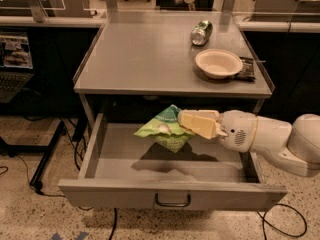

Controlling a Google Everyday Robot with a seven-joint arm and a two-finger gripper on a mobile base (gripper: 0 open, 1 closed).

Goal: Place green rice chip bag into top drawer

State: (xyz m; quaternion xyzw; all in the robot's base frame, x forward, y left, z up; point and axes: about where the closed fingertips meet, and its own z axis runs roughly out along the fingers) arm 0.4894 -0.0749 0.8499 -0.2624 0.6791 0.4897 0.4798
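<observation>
My gripper should release the green rice chip bag on the back part of the open drawer's bottom (164,137).
The green rice chip bag (165,130) is a crinkly light-green bag with white and darker green print. My gripper (186,123) comes in from the right on a white arm and is shut on the bag's right end, holding it in the air above the open top drawer (170,166). The drawer is a wide, shallow grey metal tray pulled fully out, with a curved pull handle (172,202) centred on its front panel. The bag's shadow falls on the drawer floor below it.
On the grey table top (140,59) stand a cream bowl (218,63), a small dark packet (245,68) beside it and a can lying on its side (201,32). Cables run across the speckled floor at left and lower right.
</observation>
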